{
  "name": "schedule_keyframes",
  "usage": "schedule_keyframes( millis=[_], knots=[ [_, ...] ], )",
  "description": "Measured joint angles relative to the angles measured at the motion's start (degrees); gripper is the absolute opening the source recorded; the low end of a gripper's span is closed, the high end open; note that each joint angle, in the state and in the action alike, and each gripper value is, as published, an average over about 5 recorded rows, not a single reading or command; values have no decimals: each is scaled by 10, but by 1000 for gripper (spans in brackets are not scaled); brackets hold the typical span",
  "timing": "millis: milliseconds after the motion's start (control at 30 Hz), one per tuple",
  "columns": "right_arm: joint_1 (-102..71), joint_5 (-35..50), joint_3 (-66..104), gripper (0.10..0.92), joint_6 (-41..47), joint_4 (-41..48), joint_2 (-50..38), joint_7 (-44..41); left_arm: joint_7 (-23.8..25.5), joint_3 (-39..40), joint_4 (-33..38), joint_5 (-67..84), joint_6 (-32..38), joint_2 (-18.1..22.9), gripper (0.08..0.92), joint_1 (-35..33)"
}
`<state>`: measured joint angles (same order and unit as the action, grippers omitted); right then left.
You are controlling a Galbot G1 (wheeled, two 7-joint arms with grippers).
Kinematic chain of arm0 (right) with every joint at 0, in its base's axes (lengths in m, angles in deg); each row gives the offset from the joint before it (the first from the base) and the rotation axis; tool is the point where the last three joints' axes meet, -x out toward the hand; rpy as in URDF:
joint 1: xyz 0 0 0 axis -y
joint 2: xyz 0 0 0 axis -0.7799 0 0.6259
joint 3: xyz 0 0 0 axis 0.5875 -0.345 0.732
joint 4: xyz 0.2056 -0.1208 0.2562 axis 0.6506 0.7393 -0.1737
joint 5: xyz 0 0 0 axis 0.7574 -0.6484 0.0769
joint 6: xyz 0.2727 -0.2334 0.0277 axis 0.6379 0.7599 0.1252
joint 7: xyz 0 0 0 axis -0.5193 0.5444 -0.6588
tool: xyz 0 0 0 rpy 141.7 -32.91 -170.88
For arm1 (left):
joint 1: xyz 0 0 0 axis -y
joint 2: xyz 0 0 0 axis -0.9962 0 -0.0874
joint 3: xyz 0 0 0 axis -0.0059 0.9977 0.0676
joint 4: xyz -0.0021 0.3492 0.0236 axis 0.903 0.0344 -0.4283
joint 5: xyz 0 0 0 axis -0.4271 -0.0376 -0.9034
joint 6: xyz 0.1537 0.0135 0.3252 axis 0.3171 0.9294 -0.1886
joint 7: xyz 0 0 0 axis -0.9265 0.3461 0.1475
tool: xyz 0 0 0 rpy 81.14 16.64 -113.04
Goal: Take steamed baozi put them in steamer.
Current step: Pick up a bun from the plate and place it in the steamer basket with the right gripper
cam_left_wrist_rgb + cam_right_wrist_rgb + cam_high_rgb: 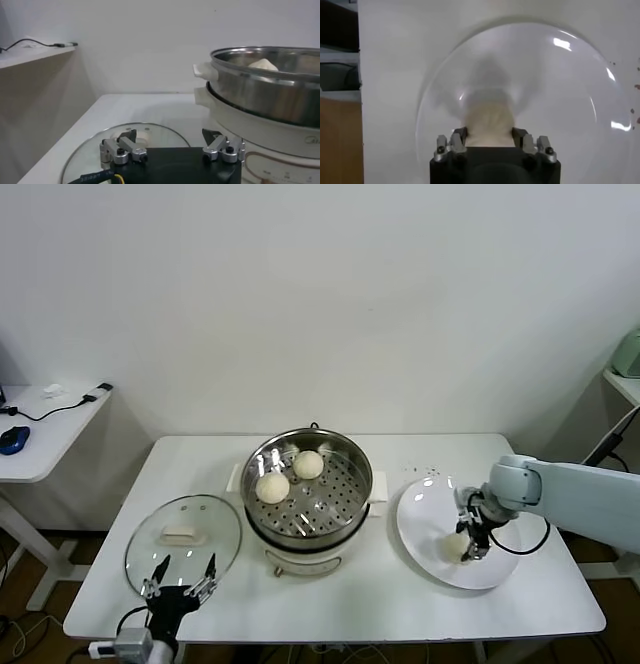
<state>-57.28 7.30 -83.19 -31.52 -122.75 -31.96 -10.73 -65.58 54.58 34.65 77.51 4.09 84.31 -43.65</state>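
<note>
The robot's right gripper will set the baozi down on the perforated tray (300,519) near the front rim of the steamer.
The steamer (352,456) stands mid-table, its steel wall (265,95) close beside my left gripper. Two steamed baozi (272,487) (308,465) rest on its perforated tray; the top of one (263,64) peeks over the rim. On the white plate (425,509) to the right, my right gripper (470,546) is down on a third baozi (456,543). In the right wrist view the bun (488,117) sits squeezed between the fingers, with the gripper (489,136) shut on it. My left gripper (182,569) hangs open at the table's front left, holding nothing.
A round glass lid (185,529) with a white handle lies flat left of the steamer, just beyond the left gripper (172,137). A side desk (45,429) with a mouse and cable stands to the far left. The plate (560,90) holds another bun too, hidden under the right arm.
</note>
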Motion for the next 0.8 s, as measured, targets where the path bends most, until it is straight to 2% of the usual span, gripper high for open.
schedule_keyframes(
  millis=[367,600,800],
  knots=[
    [143,2,-68,602,-46,-20,32,-50,0,4,12,-3,-5,1,823,-1],
    [289,33,-90,602,-128,-8,114,-100,1,7,20,-4,-8,2,823,1],
    [345,45,-66,602,-213,-19,198,-119,-1,10,23,-3,-7,5,823,3]
  ],
)
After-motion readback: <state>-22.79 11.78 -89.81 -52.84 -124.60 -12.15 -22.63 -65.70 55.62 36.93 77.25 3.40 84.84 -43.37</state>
